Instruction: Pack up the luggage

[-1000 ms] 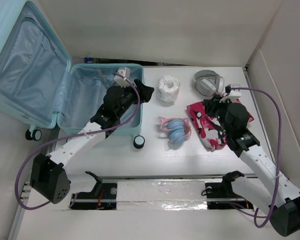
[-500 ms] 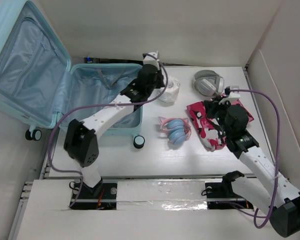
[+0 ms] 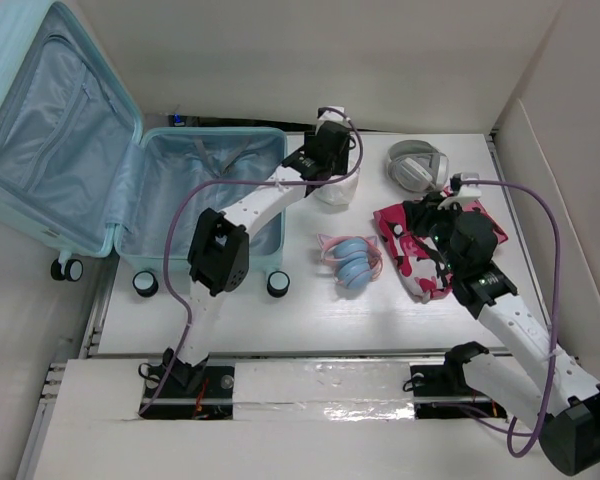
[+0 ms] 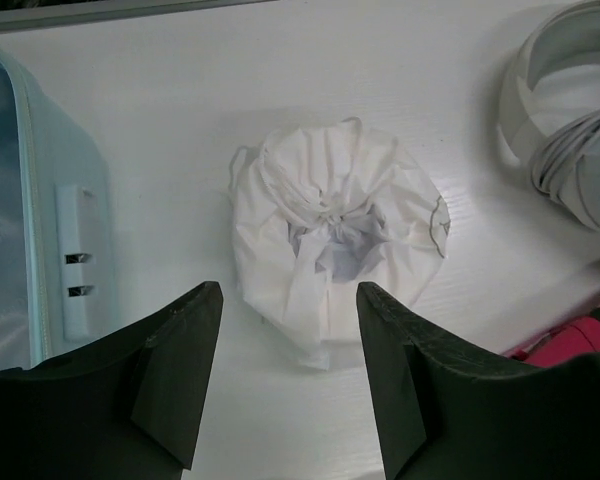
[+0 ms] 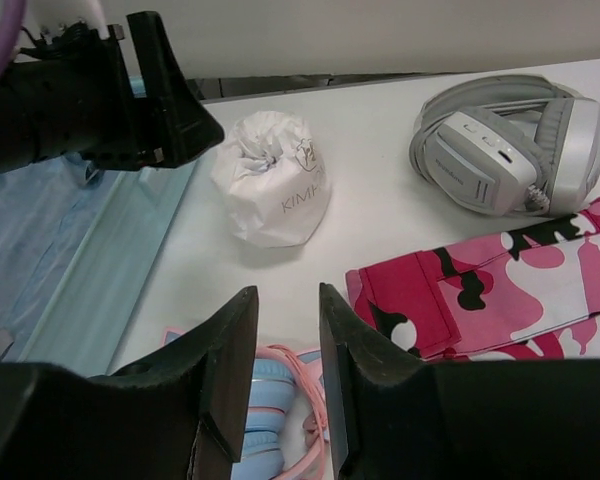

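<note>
The robot's left gripper should move to the white drawstring bag next and close on the near-side fold (image 3: 332,190) (image 4: 308,285) beside the bag's gathered opening.
The luggage (image 3: 170,205), a pale aqua hard-shell suitcase, lies open at the left of the table with its lid (image 3: 50,130) propped up and grey-blue lining showing. Its edge shows in the left wrist view (image 4: 40,250). My left gripper (image 3: 329,168) hovers over a white drawstring bag (image 3: 340,190) just right of the suitcase. In the left wrist view the gripper (image 4: 288,295) is open and empty, and the bag (image 4: 330,240) sits just beyond the fingertips. My right gripper (image 3: 423,225) hangs over a pink camouflage cloth (image 3: 412,262). It is narrowly open and empty (image 5: 287,300).
Blue and pink headphones (image 3: 352,262) lie mid-table, also below the right fingers (image 5: 270,440). White-grey headphones (image 3: 417,163) lie at the back right. The suitcase's caster wheels (image 3: 278,284) stick out at its near edge. A wall panel stands along the right.
My left arm has swung right, from over the open suitcase to above the white bag. The right arm has stayed in place.
</note>
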`<move>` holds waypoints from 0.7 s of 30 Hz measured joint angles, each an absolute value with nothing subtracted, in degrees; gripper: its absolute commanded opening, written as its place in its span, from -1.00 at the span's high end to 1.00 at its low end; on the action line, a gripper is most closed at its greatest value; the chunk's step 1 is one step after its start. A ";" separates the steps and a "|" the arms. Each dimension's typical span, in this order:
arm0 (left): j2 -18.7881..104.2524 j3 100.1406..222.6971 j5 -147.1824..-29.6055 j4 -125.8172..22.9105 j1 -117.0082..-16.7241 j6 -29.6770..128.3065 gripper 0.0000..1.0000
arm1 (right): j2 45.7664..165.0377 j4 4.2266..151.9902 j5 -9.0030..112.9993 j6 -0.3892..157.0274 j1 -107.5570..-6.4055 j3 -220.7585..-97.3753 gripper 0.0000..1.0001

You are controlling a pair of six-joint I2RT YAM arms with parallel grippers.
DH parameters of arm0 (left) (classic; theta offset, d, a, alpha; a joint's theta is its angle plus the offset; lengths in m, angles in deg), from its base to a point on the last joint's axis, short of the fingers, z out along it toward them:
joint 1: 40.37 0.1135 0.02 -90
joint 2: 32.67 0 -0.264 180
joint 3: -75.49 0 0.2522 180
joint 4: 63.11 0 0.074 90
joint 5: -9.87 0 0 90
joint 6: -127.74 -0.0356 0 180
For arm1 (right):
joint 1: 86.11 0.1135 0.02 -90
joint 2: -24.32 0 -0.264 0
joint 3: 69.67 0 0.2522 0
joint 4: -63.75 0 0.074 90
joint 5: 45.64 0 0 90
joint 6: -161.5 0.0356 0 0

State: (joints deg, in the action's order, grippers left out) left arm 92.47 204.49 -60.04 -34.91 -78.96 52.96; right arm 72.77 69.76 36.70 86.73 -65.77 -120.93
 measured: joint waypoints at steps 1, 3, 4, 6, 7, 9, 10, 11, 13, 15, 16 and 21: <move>93.56 205.65 -60.12 -34.39 -78.67 52.98 -0.07 | 72.83 69.79 36.87 86.71 -65.77 -120.93 0.26; 95.37 207.59 -60.58 -33.41 -77.93 53.00 -0.07 | 72.83 69.70 37.09 86.71 -65.77 -120.93 0.26; 96.49 208.86 -61.04 -32.92 -77.43 53.00 -0.07 | 72.83 69.66 37.24 86.73 -65.77 -120.93 0.26; 98.89 211.90 -62.57 -31.85 -76.24 53.00 -0.06 | 72.83 69.68 37.57 86.71 -65.77 -120.93 0.26; 100.27 213.56 -63.14 -31.42 -75.83 53.00 -0.06 | 72.83 69.66 37.77 86.71 -65.77 -120.93 0.26; 102.70 216.31 -64.60 -31.04 -75.04 52.89 -0.06 | 72.83 69.59 38.12 86.71 -65.77 -120.93 0.26; 103.90 217.54 -65.26 -30.69 -74.67 52.83 -0.06 | 72.83 69.57 38.27 86.71 -65.77 -120.93 0.26; 104.90 218.39 -65.91 -30.61 -74.37 52.78 -0.06 | 72.83 69.57 38.44 86.71 -65.77 -120.93 0.26; 106.28 219.05 -67.10 -30.24 -74.08 52.78 -0.04 | 72.90 69.57 38.82 86.66 -65.77 -120.93 0.26; 107.31 219.16 -68.14 -29.75 -74.04 52.81 0.02 | 73.16 69.52 39.01 86.53 -65.77 -120.93 0.26; 107.81 219.16 -68.67 -29.58 -74.04 52.78 0.05 | 73.36 69.52 39.10 86.49 -65.77 -120.93 0.26; 109.25 219.55 -71.25 -29.73 -74.04 52.81 0.23 | 74.12 69.52 39.54 86.44 -65.79 -120.93 0.25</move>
